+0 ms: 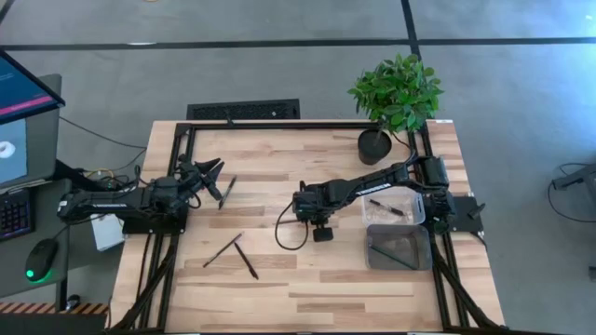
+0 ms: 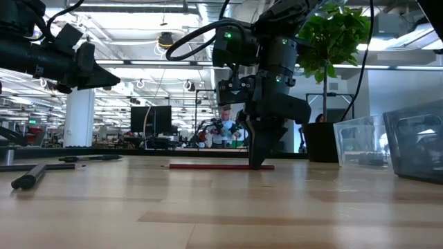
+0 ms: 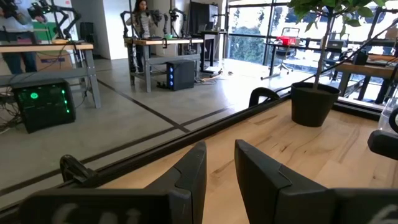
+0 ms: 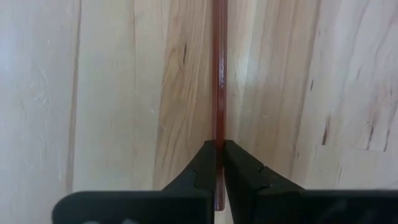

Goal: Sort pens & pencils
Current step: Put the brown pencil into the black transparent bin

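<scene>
My right gripper should open and grip nearer the pencil's middle (image 2: 234,167) before lifting, because it holds the reddish-brown pencil too close to its blunt end.
A reddish-brown pencil (image 4: 219,74) lies flat on the wooden table (image 1: 307,279); it also shows in the low view (image 2: 208,166). My right gripper (image 4: 219,144) stands over it at mid-table (image 1: 310,207), pointing down and shut on it. My left gripper (image 1: 216,179) hangs raised over the table's left part, open and empty (image 3: 219,152). A dark pen (image 1: 227,192) lies on the table just beside it. Two more dark pens (image 1: 223,249) (image 1: 247,261) lie crossed toward the near left. My right gripper pinches the pencil's two long sides (image 4: 219,138) between its two fingertips (image 4: 205,158). It holds the pencil near one end; a short piece (image 4: 219,196) shows behind the pinch. The fingers come from above, pointing down, across the pencil. The pencil lies level on the table (image 2: 208,166).
Two clear bins stand at the table's right: the far one (image 1: 415,207) holds a dark stick (image 1: 386,207), the near one (image 1: 399,249) is darker. A potted plant (image 1: 375,144) stands at the far right. A black frame rail (image 1: 279,125) runs along the far edge.
</scene>
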Tool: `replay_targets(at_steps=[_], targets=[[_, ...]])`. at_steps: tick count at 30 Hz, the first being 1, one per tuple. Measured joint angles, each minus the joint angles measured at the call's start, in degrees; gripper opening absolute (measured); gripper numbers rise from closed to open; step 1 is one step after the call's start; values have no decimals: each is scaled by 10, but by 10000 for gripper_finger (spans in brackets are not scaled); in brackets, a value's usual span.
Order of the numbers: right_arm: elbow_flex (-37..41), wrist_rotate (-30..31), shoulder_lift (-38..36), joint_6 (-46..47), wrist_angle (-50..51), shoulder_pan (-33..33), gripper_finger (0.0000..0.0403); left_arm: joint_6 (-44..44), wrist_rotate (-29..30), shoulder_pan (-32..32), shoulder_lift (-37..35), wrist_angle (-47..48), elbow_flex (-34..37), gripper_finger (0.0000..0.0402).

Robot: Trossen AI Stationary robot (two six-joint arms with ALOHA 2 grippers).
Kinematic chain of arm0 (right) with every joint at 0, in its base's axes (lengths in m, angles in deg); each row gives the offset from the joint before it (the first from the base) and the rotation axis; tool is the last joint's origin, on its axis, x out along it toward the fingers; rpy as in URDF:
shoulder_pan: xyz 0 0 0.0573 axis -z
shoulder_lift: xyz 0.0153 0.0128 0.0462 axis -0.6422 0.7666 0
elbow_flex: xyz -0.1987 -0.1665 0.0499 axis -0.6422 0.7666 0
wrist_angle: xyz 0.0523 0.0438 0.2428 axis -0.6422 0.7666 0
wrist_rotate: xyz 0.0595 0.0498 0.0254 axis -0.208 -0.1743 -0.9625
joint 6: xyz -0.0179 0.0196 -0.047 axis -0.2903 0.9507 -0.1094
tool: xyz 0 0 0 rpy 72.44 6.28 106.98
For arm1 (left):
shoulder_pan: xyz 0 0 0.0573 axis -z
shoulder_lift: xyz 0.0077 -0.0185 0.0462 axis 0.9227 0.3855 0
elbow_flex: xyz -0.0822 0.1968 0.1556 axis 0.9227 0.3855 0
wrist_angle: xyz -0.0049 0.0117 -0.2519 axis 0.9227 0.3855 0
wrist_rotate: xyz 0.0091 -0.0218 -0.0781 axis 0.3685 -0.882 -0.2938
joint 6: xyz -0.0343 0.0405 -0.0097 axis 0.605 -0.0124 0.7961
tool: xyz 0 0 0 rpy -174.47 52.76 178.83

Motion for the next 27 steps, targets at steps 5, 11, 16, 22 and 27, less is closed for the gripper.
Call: replay_targets(at_steps=[5,11,16,22,27], targets=[[0,0,-3,4,2,-1,40,0,0,0,0,0,0,73],[1,0,-9,15,24,-1,43,0,0,0,0,0,0,73],[2,-2,-18,33,45,-2,39,0,0,0,0,0,0,73],[2,-4,-27,44,65,-11,37,0,0,0,0,0,0,73],[2,-4,-25,54,69,-19,31,0,0,0,0,0,0,73]])
